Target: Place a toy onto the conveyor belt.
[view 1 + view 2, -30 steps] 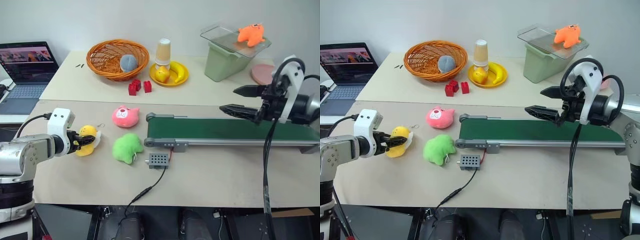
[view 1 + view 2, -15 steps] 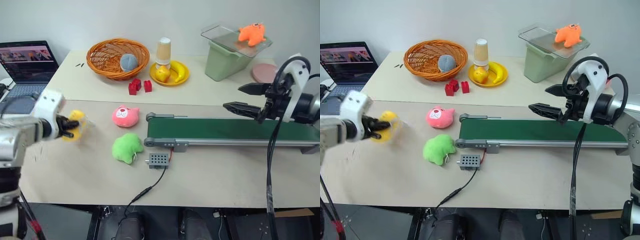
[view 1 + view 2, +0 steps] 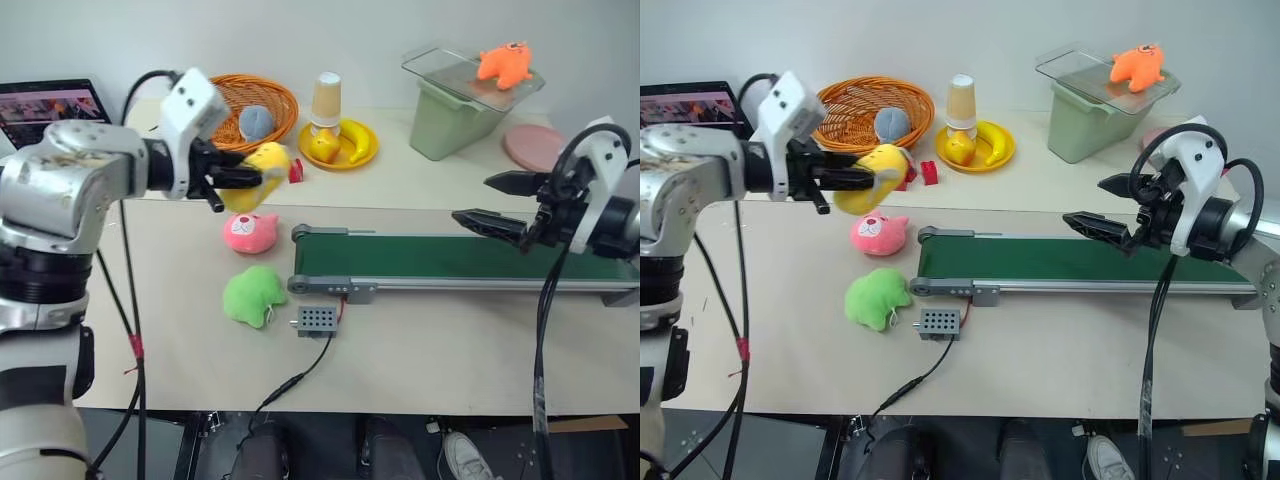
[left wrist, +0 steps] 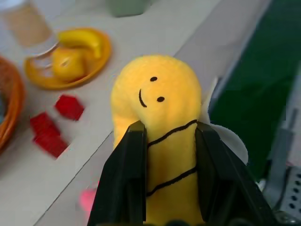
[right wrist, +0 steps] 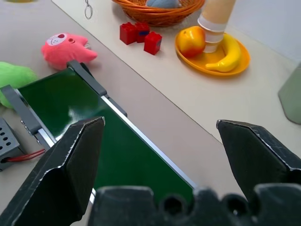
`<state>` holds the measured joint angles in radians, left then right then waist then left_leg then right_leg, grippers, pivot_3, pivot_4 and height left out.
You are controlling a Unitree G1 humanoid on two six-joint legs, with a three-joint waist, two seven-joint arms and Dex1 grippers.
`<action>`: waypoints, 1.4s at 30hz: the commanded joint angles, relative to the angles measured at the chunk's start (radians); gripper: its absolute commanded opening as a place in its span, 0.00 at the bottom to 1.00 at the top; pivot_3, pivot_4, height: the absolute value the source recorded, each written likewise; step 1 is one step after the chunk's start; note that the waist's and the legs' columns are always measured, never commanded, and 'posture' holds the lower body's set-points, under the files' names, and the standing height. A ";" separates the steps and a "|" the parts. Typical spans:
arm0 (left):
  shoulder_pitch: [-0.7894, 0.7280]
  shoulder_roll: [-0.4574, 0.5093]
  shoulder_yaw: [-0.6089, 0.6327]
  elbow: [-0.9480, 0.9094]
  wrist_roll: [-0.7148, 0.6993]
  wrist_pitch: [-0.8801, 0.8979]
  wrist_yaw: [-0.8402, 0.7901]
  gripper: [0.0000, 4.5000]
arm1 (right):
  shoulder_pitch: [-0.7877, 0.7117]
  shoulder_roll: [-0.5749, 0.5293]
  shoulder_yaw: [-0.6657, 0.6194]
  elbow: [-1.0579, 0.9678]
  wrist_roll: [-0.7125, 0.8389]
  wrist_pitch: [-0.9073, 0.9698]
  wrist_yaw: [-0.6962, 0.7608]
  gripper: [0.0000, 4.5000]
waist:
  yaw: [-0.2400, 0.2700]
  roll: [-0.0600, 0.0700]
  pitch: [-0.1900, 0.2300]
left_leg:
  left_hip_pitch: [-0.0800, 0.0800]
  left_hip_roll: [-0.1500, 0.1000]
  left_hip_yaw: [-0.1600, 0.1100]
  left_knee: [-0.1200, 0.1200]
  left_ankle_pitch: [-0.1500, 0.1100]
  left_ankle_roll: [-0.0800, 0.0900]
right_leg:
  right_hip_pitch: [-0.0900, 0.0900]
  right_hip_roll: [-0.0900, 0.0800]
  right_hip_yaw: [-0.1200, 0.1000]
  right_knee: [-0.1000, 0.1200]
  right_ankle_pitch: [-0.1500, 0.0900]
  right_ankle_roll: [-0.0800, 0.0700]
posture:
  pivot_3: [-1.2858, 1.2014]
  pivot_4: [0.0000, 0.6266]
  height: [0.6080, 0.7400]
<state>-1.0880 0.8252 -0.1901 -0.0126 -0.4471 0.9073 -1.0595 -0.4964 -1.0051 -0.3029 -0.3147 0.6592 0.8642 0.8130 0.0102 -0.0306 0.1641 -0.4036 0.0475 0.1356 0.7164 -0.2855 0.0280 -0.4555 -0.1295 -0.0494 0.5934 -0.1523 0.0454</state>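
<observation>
Next, my left gripper lets go of the yellow plush toy on the green belt's end (image 3: 338, 242) (image 4: 256, 120) nearest the pink plush.
A yellow plush toy (image 3: 268, 160) with a smiling face and black stripes hangs in the air above the pink plush, just left of the belt's left end. My left gripper (image 4: 169, 125) is shut on the toy's body, one finger on each side. The conveyor belt (image 3: 450, 258), dark green in a grey frame, runs across the table's right half. My right gripper (image 3: 471, 198) hovers open over the belt's middle, pointing left, with nothing between its fingers (image 5: 70, 155).
A pink plush (image 3: 250, 232) and a green plush (image 3: 253, 295) lie left of the belt, with the grey perforated box (image 3: 316, 320) in front of it. Behind are a wicker basket (image 3: 270, 100), red bricks (image 5: 141, 34), a yellow fruit plate (image 3: 345, 150), a green bin (image 3: 455, 120) and a laptop (image 3: 50, 100).
My left gripper has lifted the yellow toy off the table's left part and carried it up and to the right, towards the belt's left end. The right gripper has stayed in place.
</observation>
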 commanded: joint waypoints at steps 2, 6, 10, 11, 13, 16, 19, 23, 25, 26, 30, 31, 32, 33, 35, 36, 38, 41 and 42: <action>-0.065 -0.061 -0.057 0.101 0.048 -0.112 -0.093 0.29 | 0.017 -0.013 -0.087 -0.086 0.056 0.037 -0.025 1.00 | 0.001 0.000 0.000 | 0.000 0.000 0.000 0.000 0.000 0.000 | 0.000 0.000 0.000 0.001 0.000 0.000 | 0.52 0.24 1.00; -0.104 -0.136 -0.123 0.222 0.121 -0.212 -0.145 0.29 | 0.014 -0.011 -0.130 -0.156 0.157 0.106 -0.042 1.00 | 0.002 0.000 0.000 | 0.000 0.000 -0.001 0.002 0.000 0.001 | 0.000 0.000 0.000 0.000 0.000 0.000 | 0.52 0.24 1.00; -0.122 -0.195 -0.173 0.311 0.187 -0.322 -0.205 0.29 | 0.029 -0.024 -0.163 -0.220 0.258 0.171 -0.057 1.00 | 0.003 0.000 0.000 | -0.003 0.000 -0.001 0.004 -0.001 0.003 | 0.000 0.000 0.000 0.000 0.000 0.000 | 0.52 0.24 1.00; -0.125 -0.211 -0.181 0.333 0.200 -0.347 -0.214 0.29 | 0.036 -0.028 -0.171 -0.236 0.281 0.184 -0.060 1.00 | 0.003 0.000 0.000 | -0.003 0.000 -0.001 0.004 -0.002 0.003 | 0.000 0.000 0.000 0.000 0.000 0.001 | 0.52 0.24 1.00; -0.128 -0.241 -0.190 0.369 0.221 -0.382 -0.229 0.29 | 0.049 -0.038 -0.184 -0.263 0.318 0.205 -0.068 1.00 | 0.003 0.000 0.000 | -0.003 0.000 -0.001 0.005 -0.002 0.004 | 0.000 0.000 0.000 0.000 0.000 0.001 | 0.52 0.24 1.00; -0.135 -0.278 -0.196 0.404 0.247 -0.418 -0.253 0.29 | 0.062 -0.050 -0.204 -0.285 0.358 0.223 -0.089 1.00 | 0.003 0.000 0.000 | -0.003 0.000 -0.002 0.007 -0.005 0.008 | 0.000 0.000 0.000 0.000 0.001 0.001 | 0.52 0.24 1.00; -0.136 -0.309 -0.202 0.430 0.271 -0.447 -0.275 0.29 | 0.070 -0.065 -0.220 -0.294 0.383 0.227 -0.112 1.00 | 0.003 0.000 0.000 | -0.005 0.000 -0.003 0.010 -0.005 0.009 | 0.000 0.000 0.000 0.000 0.001 0.001 | 0.52 0.24 1.00; -0.125 -0.331 -0.207 0.445 0.301 -0.479 -0.302 0.29 | 0.079 -0.076 -0.228 -0.303 0.408 0.225 -0.137 1.00 | 0.003 0.000 0.000 | -0.006 0.000 -0.003 0.012 -0.007 0.012 | 0.000 0.000 0.000 0.000 0.002 0.002 | 0.52 0.24 1.00; -0.120 -0.343 -0.212 0.448 0.316 -0.492 -0.313 0.29 | 0.082 -0.080 -0.232 -0.306 0.417 0.221 -0.150 1.00 | 0.003 0.000 0.000 | -0.006 0.000 -0.003 0.012 -0.007 0.012 | 0.000 0.000 0.000 0.000 0.002 0.003 | 0.52 0.24 1.00; -0.116 -0.348 -0.215 0.449 0.322 -0.498 -0.319 0.29 | 0.084 -0.082 -0.234 -0.307 0.420 0.220 -0.155 1.00 | 0.003 0.000 0.000 | -0.006 0.000 -0.004 0.012 -0.007 0.012 | 0.000 0.000 0.000 0.000 0.002 0.003 | 0.52 0.24 1.00; -0.108 -0.356 -0.228 0.485 0.364 -0.556 -0.336 0.29 | 0.087 -0.090 -0.237 -0.306 0.427 0.211 -0.170 1.00 | 0.003 0.000 0.000 | -0.007 0.000 -0.004 0.012 -0.007 0.013 | 0.000 0.000 0.000 0.000 0.002 0.003 | 0.52 0.24 1.00; -0.111 -0.360 -0.227 0.497 0.369 -0.561 -0.339 0.29 | 0.089 -0.093 -0.238 -0.306 0.427 0.209 -0.171 1.00 | 0.003 0.000 0.000 | -0.007 0.000 -0.004 0.012 -0.007 0.013 | 0.000 0.000 0.000 0.000 0.002 0.003 | 0.52 0.24 1.00; -0.114 -0.365 -0.227 0.509 0.375 -0.572 -0.341 0.35 | 0.090 -0.096 -0.239 -0.305 0.426 0.208 -0.173 1.00 | 0.003 0.000 0.000 | -0.006 0.000 -0.004 0.012 -0.008 0.013 | 0.000 0.000 0.000 0.000 0.002 0.003 | 0.52 0.24 1.00; -0.118 -0.370 -0.224 0.519 0.380 -0.579 -0.341 0.41 | 0.090 -0.098 -0.238 -0.303 0.425 0.206 -0.174 1.00 | 0.003 0.000 0.000 | -0.006 0.000 -0.004 0.012 -0.008 0.013 | 0.000 0.000 0.000 0.000 0.002 0.003 | 0.52 0.24 1.00; -0.127 -0.380 -0.217 0.537 0.387 -0.585 -0.341 0.54 | 0.091 -0.104 -0.239 -0.300 0.425 0.203 -0.175 1.00 | 0.003 0.000 0.000 | -0.006 0.000 -0.004 0.012 -0.008 0.013 | 0.000 0.000 0.000 0.000 0.002 0.003 | 0.52 0.24 1.00; -0.129 -0.384 -0.212 0.541 0.387 -0.584 -0.341 0.61 | 0.092 -0.107 -0.241 -0.299 0.424 0.202 -0.174 1.00 | 0.004 0.000 0.000 | -0.006 0.000 -0.004 0.012 -0.008 0.013 | 0.000 0.000 0.000 0.000 0.002 0.003 | 0.52 0.24 1.00; -0.132 -0.388 -0.205 0.544 0.388 -0.580 -0.343 0.79 | 0.093 -0.112 -0.243 -0.298 0.424 0.200 -0.174 1.00 | 0.004 0.000 0.000 | -0.007 0.000 -0.005 0.013 -0.008 0.013 | 0.000 0.000 0.000 0.000 0.002 0.003 | 0.52 0.24 1.00; -0.146 -0.395 -0.174 0.529 0.365 -0.536 -0.337 0.97 | 0.088 -0.116 -0.242 -0.291 0.426 0.196 -0.172 1.00 | 0.003 0.000 0.000 | -0.007 0.000 -0.005 0.013 -0.008 0.013 | 0.000 0.000 0.000 0.000 0.002 0.003 | 0.52 0.24 1.00; -0.152 -0.399 -0.162 0.523 0.356 -0.517 -0.333 0.97 | 0.088 -0.117 -0.242 -0.289 0.426 0.195 -0.170 1.00 | 0.003 0.000 0.000 | -0.007 0.000 -0.005 0.013 -0.008 0.013 | 0.000 0.000 0.000 0.000 0.002 0.003 | 0.52 0.24 1.00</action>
<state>-1.1948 0.4299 -0.3990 0.5423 -0.0685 0.3672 -1.3950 -0.4026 -1.1082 -0.4988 -0.5994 1.0809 1.0896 0.6434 0.0133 -0.0306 0.1641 -0.4105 0.0476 0.1302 0.7291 -0.2933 0.0415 -0.4555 -0.1296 -0.0492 0.5936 -0.1504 0.0485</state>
